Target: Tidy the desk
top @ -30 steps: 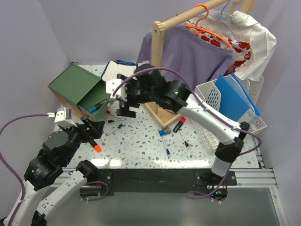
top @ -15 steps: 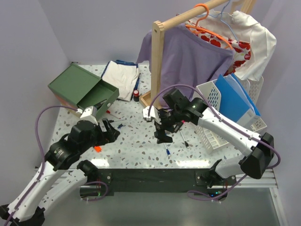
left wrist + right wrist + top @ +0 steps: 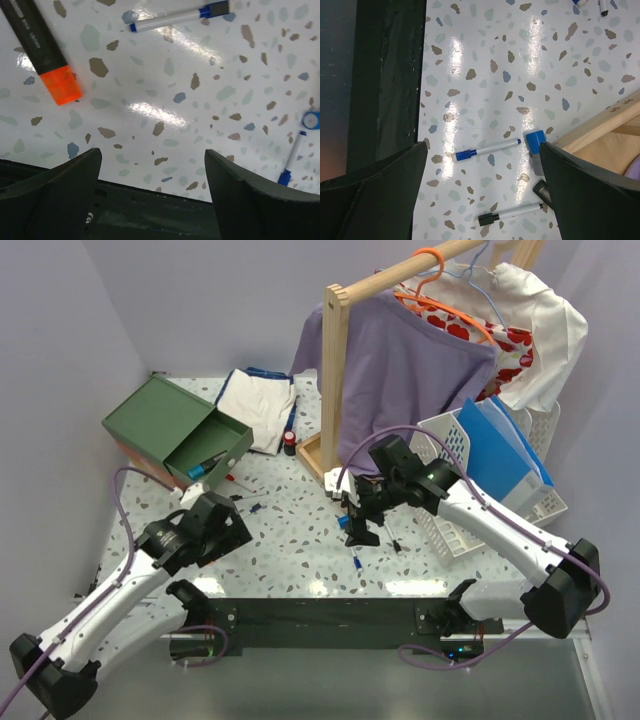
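Note:
The robot's left gripper needs to next go to the black marker and close on its body [image 3: 204, 557] [image 3: 49, 65] just beside the orange cap.
The desk [image 3: 290, 535] is a white speckled top with a black front rail [image 3: 385, 75]. My left gripper [image 3: 151, 152] hangs open over its front left part [image 3: 222, 525], nothing between the fingers. Ahead of it lie a black marker with an orange cap [image 3: 52, 67] and a blue-and-white pen [image 3: 175, 17]. My right gripper [image 3: 482, 145] stands open above the desk's middle [image 3: 360, 528], by the wooden rack's foot [image 3: 600, 130]. Under it lie a blue-capped pen [image 3: 487, 150], a blue-capped marker [image 3: 536, 142] and a black-capped pen [image 3: 510, 214].
A green box [image 3: 165, 425] with its drawer open and markers inside stands at the back left. Folded white cloth [image 3: 255, 400] and a small red bottle [image 3: 290, 447] lie behind. A clothes rack [image 3: 336, 370] and a white basket with blue folders [image 3: 500, 455] fill the right.
My right arm has drawn back from the green box's drawer to the middle of the desk. The left arm has come down over the front left.

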Robot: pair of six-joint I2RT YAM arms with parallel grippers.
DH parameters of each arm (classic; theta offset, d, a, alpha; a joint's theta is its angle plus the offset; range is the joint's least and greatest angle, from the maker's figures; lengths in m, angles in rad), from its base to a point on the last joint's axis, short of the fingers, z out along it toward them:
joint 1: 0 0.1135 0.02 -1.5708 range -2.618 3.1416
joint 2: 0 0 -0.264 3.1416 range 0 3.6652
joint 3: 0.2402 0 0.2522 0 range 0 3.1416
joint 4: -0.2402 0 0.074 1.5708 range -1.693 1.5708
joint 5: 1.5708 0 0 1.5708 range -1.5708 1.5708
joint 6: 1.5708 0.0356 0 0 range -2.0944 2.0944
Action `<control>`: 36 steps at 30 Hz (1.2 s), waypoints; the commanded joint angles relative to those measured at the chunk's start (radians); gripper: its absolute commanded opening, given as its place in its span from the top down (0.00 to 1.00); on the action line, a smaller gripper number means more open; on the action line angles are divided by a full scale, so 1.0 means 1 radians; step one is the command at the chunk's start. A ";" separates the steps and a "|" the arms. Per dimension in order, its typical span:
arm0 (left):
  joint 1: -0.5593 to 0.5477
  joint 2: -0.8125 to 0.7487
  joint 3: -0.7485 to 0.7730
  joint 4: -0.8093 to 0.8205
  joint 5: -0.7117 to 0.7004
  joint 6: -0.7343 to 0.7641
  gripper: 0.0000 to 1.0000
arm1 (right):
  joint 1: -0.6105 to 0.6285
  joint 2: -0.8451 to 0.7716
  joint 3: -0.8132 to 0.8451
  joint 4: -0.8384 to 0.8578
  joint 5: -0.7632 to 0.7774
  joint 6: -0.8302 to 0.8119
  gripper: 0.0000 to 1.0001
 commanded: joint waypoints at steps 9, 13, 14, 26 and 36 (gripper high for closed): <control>-0.017 0.163 -0.072 -0.103 -0.315 -0.470 0.12 | -0.004 -0.037 -0.013 0.041 -0.024 -0.023 0.01; -0.019 0.180 -0.095 -0.123 -0.362 -0.558 0.13 | -0.004 -0.037 -0.014 0.041 -0.019 -0.024 0.01; -0.019 0.185 -0.095 -0.128 -0.372 -0.566 0.13 | -0.009 -0.037 -0.014 0.041 -0.020 -0.024 0.01; 0.059 0.254 -0.106 -0.096 -0.411 -0.613 0.18 | -0.035 -0.037 -0.010 0.034 -0.042 -0.017 0.01; 0.311 0.272 -0.193 0.170 -0.264 -0.336 0.28 | -0.070 -0.059 -0.005 0.030 -0.068 -0.011 0.01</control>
